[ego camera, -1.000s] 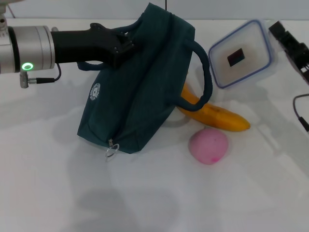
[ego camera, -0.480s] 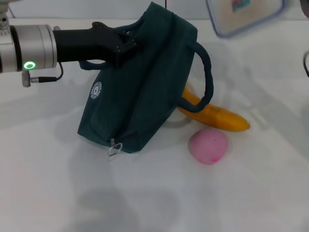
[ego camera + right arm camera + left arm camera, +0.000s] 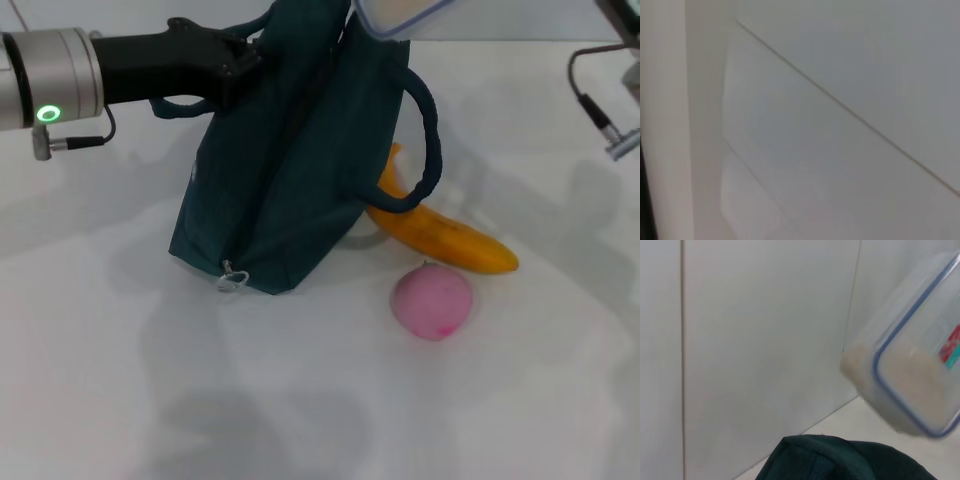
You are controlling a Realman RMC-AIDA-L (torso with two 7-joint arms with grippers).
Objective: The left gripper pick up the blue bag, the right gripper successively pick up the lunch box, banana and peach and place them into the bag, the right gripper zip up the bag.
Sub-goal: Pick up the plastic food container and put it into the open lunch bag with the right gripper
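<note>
I need to release the lunch box from my right gripper in the zipper opening (image 3: 302, 136) between the blue bag's two sides. The lunch box now hangs just above the bag.
My left gripper (image 3: 238, 68) is shut on the top edge of the dark green bag (image 3: 290, 170) and holds it upright on the white table, a little raised. The lunch box (image 3: 400, 14) hangs in the air just above the bag's top, cut off by the head view's upper edge. In the left wrist view, the lunch box (image 3: 912, 375) is tilted over the bag's rim (image 3: 840, 460). The right gripper is out of view; only parts of its arm and the cable (image 3: 590, 95) show at the far right. The banana (image 3: 445, 238) lies right of the bag, partly under a handle. The peach (image 3: 431, 300) rests in front of the banana.
The bag's zipper pull (image 3: 232, 278) hangs at its lower front corner. One bag handle (image 3: 428, 150) loops out to the right over the banana. A pale wall stands behind the table.
The lunch box rose from the table at the back right and moved left to above the bag's top. My left gripper lifted the bag's top higher, standing it more upright.
</note>
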